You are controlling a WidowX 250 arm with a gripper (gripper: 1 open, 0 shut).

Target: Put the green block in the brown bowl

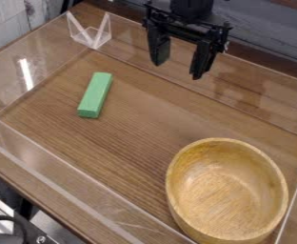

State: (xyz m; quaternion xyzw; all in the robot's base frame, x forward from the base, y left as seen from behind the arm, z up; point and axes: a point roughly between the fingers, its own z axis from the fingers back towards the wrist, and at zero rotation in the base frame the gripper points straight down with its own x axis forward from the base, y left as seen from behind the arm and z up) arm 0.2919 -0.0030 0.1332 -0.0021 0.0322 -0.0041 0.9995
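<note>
I should move my gripper to the green block's middle (95,95) next and close it there, with my fingers on the two long sides.
The green block (95,95) lies flat on the wooden tabletop at the left, its long side running toward the back right. The brown bowl (189,205) stands empty at the front right, cut off by the frame's lower edge. My black gripper (179,55) hangs above the table's back middle, fingers pointing down and spread wide apart with nothing between them. It is well to the right of and behind the block, and far behind the bowl.
Clear acrylic walls (37,67) edge the table at the left and front. A small clear folded stand (90,33) sits at the back left. Bare wood lies between block and bowl.
</note>
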